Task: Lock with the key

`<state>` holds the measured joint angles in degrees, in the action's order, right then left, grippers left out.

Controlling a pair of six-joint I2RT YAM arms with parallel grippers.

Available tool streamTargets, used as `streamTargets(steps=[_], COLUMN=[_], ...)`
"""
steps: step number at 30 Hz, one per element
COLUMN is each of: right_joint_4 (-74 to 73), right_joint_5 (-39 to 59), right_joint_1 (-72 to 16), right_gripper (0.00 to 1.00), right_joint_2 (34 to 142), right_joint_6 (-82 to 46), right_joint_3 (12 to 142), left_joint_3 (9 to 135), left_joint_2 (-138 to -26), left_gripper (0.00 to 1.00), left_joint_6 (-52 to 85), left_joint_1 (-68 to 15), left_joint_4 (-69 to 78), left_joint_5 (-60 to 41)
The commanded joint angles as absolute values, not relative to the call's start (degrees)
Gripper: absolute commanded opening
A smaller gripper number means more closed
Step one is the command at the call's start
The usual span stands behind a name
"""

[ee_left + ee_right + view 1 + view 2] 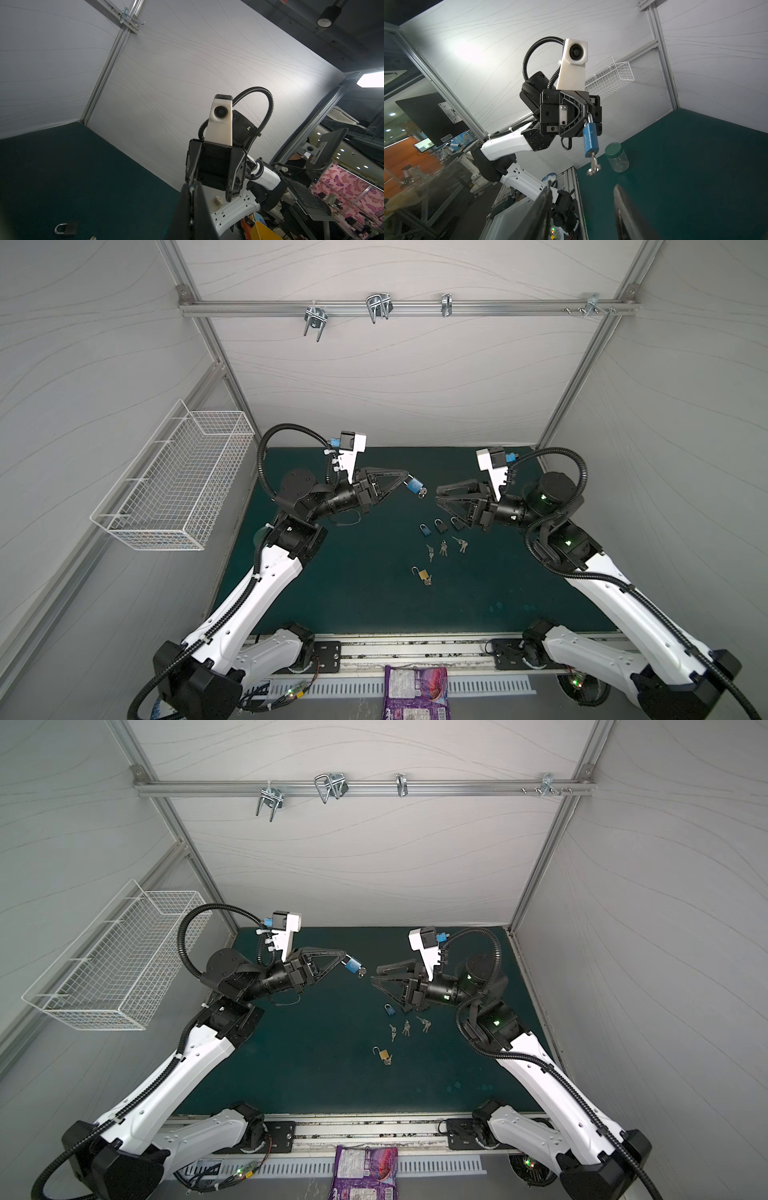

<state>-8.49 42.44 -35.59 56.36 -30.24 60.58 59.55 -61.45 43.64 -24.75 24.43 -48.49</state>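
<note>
I will grip the key's head (424,493) with my right gripper, pull it out and put it on the mat first, because the silver key is in the bottom side of the blue padlock.
A blue padlock (413,486) (352,965) hangs in the air above the green mat, held by its shackle in my shut left gripper (405,479) (344,957). A silver key (422,492) (362,971) sticks out of the padlock's underside. The right wrist view shows the blue padlock (590,139) and its key (593,166) dangling from the left fingers. My right gripper (437,494) (375,974) (583,185) is open a short way to the right of the key, touching nothing. In the left wrist view my left gripper (192,187) is pressed shut on a thin metal piece.
On the mat under the right gripper lie a blue padlock (424,529), a dark padlock (439,525), several key bunches (443,547) and a brass padlock (422,573) with its shackle open. A clear jar (616,158) stands on the mat. A wire basket (178,485) hangs on the left wall.
</note>
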Motion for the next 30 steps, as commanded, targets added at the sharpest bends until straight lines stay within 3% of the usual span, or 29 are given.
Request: streamTargets(steps=[1, 8, 15, 20, 30], right_joint_4=[-12.01, -16.14, -16.24, -13.8, -12.85], right_joint_5=[45.87, 49.31, 50.26, 50.21, 49.83], right_joint_1=[-35.44, -35.59, -36.43, -36.94, -37.42], right_gripper=[0.49, 0.43, 0.29, 0.26, 0.0], right_joint_2=[57.5, 61.68, 63.93, 64.42, 64.1], right_joint_6=[-33.47, -37.42, -37.91, -36.49, -36.14], right_joint_3=[61.12, 64.67, 66.0, 66.45, 65.92], left_joint_3=[62.47, 62.58, 62.75, 62.67, 62.35], left_joint_2=[-60.62, -61.15, -61.08, -60.85, -60.73], left_gripper=[0.0, 0.0, 0.0, 0.0, 0.0], left_joint_6=[45.68, 46.64, 46.5, 46.03, 45.79], left_joint_1=[-24.6, -24.69, -24.7, -24.7, -24.65], left_joint_4=[29.12, 29.68, 29.3, 28.94, 29.13], left_joint_5=[-49.96, -50.8, -51.14, -51.03, -50.81])
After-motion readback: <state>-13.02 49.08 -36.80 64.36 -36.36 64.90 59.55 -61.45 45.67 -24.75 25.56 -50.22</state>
